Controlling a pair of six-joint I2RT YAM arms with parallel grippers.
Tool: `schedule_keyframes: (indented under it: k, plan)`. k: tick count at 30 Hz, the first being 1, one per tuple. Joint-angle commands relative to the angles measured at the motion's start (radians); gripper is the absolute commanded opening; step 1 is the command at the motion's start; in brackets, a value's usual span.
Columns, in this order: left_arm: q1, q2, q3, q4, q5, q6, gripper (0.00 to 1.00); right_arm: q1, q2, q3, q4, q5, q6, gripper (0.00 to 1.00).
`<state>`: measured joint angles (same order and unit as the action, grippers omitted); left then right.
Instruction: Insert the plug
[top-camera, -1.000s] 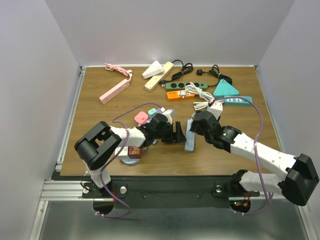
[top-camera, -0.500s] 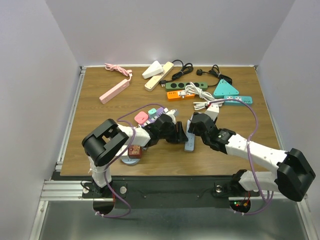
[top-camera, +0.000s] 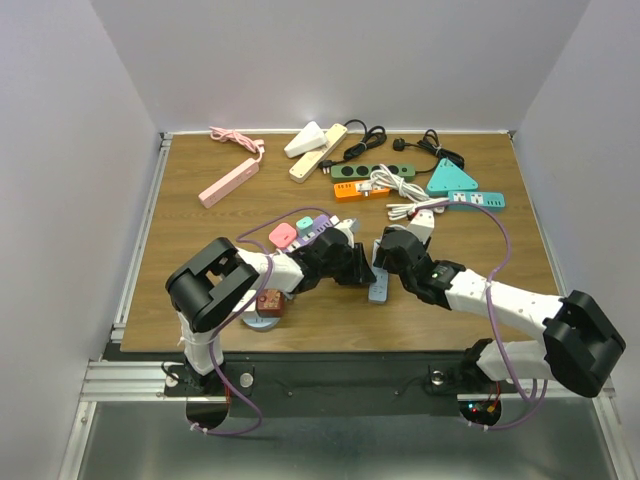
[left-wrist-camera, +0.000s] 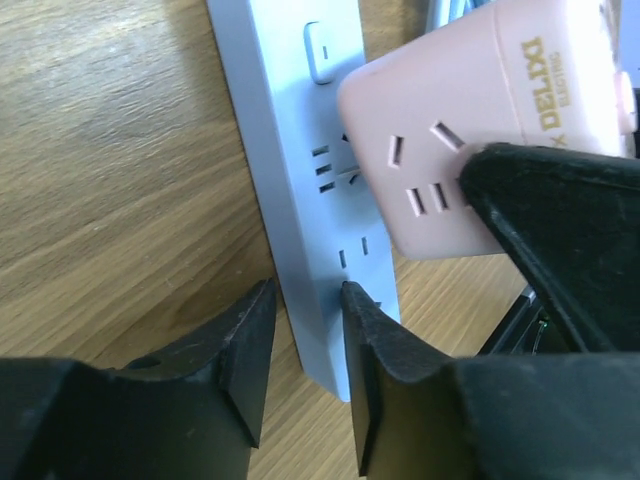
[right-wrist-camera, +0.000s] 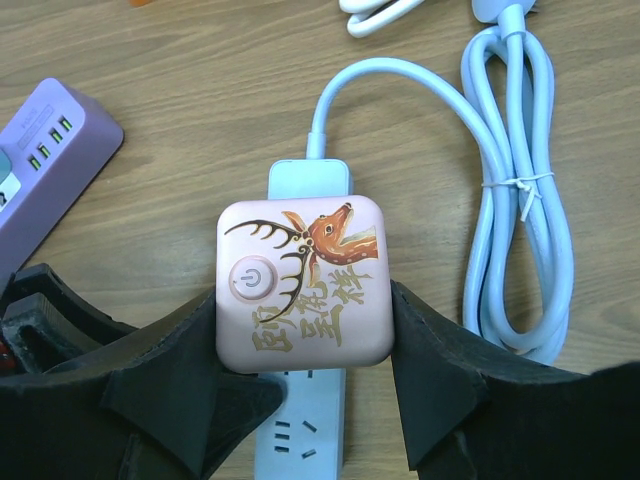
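Observation:
Next, my right gripper releases the pink cube plug on the middle of the pale blue power strip (top-camera: 369, 264) (right-wrist-camera: 304, 322). The plug now hovers above the strip's middle part.
A pale blue power strip (top-camera: 380, 284) lies on the wooden table between the two arms. My right gripper (right-wrist-camera: 303, 295) is shut on a pink cube plug (right-wrist-camera: 303, 282) with a deer picture and a power button, held over the middle part of the strip (right-wrist-camera: 300, 432). In the left wrist view the cube (left-wrist-camera: 480, 130) hovers just above the strip's sockets (left-wrist-camera: 300, 150). My left gripper (left-wrist-camera: 305, 290) is closing at the strip's free end, one finger over the strip's top face. From above, the left gripper (top-camera: 360, 268) and right gripper (top-camera: 393, 252) nearly meet.
The strip's coiled blue cord (right-wrist-camera: 520, 200) lies to the right, a purple strip (right-wrist-camera: 50, 150) to the left. Pink (top-camera: 228, 183), cream (top-camera: 318, 150), green (top-camera: 372, 172), orange (top-camera: 360, 190) strips and a teal triangle (top-camera: 452, 178) sit at the back.
My left jaws have narrowed at the strip's end. The right arm has shifted slightly left, bringing the pink cube over the strip.

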<state>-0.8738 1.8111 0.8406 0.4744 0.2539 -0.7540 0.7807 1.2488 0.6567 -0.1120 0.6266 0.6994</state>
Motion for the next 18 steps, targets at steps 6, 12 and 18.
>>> schedule_keyframes:
  k: [6,12,18]
  plan:
    - [-0.024,0.037,0.020,-0.077,-0.030,0.024,0.34,0.009,0.001,-0.028,0.081,0.002,-0.011,0.00]
    - [-0.024,0.042,0.022,-0.079,-0.021,0.025,0.31,0.012,0.006,-0.035,0.090,0.007,-0.029,0.00]
    - [-0.025,0.047,0.022,-0.077,-0.018,0.025,0.30,0.055,0.009,-0.062,0.100,0.041,-0.032,0.00]
